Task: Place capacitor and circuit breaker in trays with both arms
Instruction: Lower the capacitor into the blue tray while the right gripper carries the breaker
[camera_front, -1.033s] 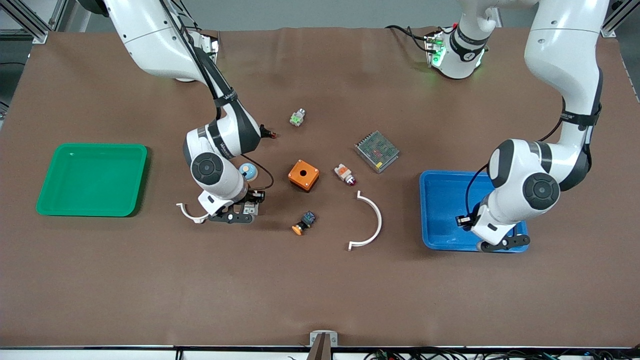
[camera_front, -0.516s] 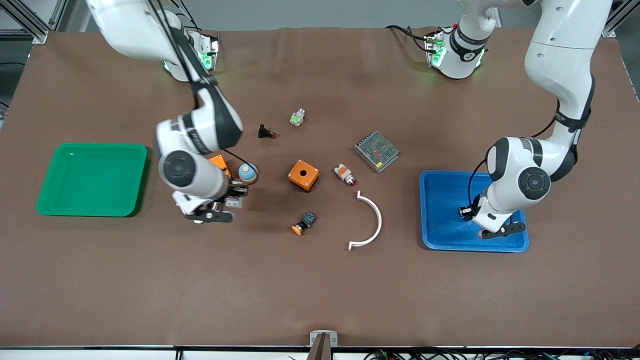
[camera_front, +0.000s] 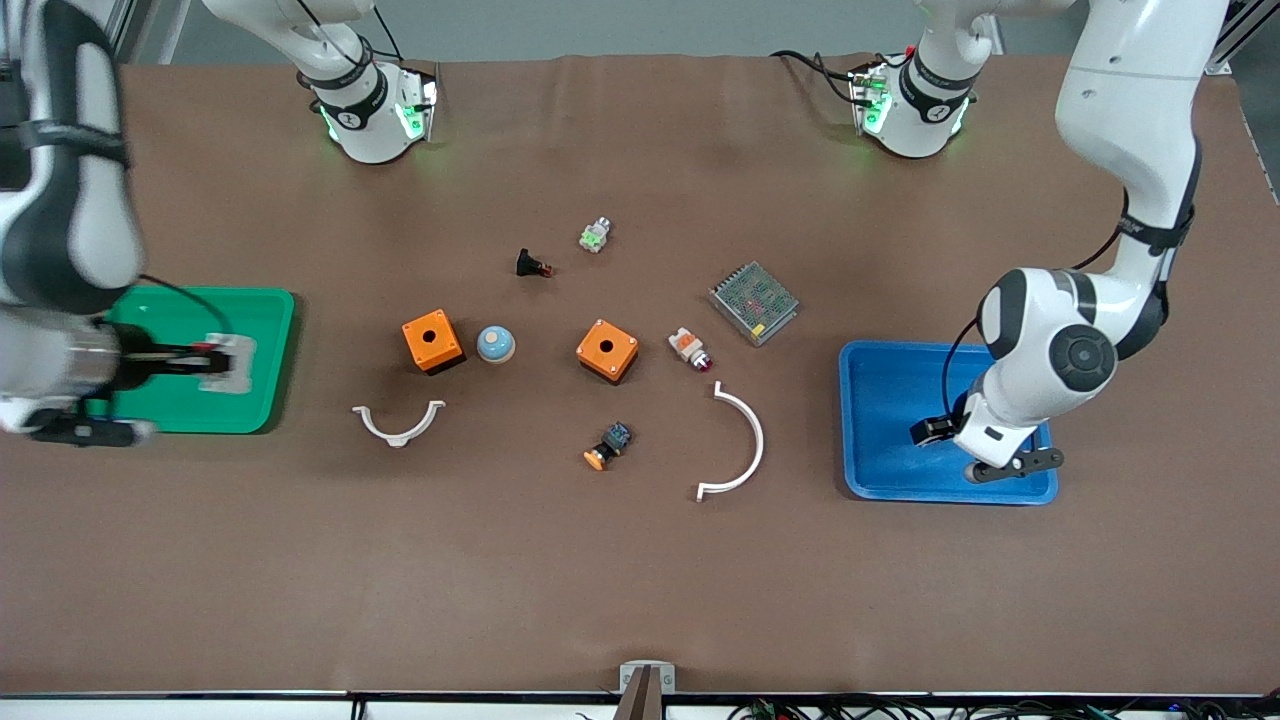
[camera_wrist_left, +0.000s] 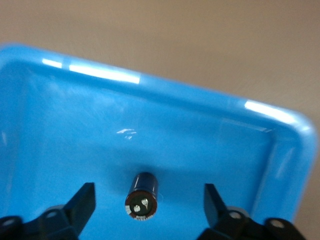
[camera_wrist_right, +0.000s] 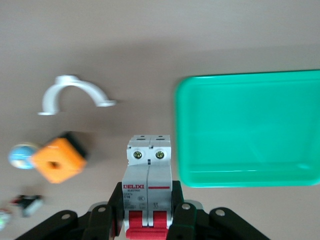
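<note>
Next, my right gripper sets the circuit breaker down and lets go of it on the middle of the green tray's bottom (camera_front: 174, 365) (camera_wrist_right: 265, 130).
My right gripper (camera_front: 195, 358) is shut on the circuit breaker (camera_front: 230, 362), a white-grey block with red levers. It holds the breaker in the air at the rim of the green tray (camera_front: 262, 312). In the right wrist view the breaker (camera_wrist_right: 148, 172) sits between the fingers of my right gripper (camera_wrist_right: 148, 212), beside the green tray (camera_wrist_right: 250, 125). My left gripper (camera_front: 930, 432) is low over the blue tray (camera_front: 880, 400). In the left wrist view my left gripper (camera_wrist_left: 147, 210) is open. The small dark capacitor (camera_wrist_left: 142, 196) lies loose on the blue tray's floor (camera_wrist_left: 75, 125) between the fingers.
Between the trays lie two orange boxes (camera_front: 432, 341) (camera_front: 607, 350), a blue dome (camera_front: 495, 344), two white curved clips (camera_front: 398, 423) (camera_front: 740, 445), an orange-capped push button (camera_front: 608, 446), a white-and-orange part (camera_front: 690, 348), a grey mesh unit (camera_front: 754, 302), a black red-tipped part (camera_front: 532, 265) and a green-white part (camera_front: 595, 236).
My right arm has swung with the circuit breaker from beside the blue dome to the green tray. My left gripper has shifted only slightly over the blue tray.
</note>
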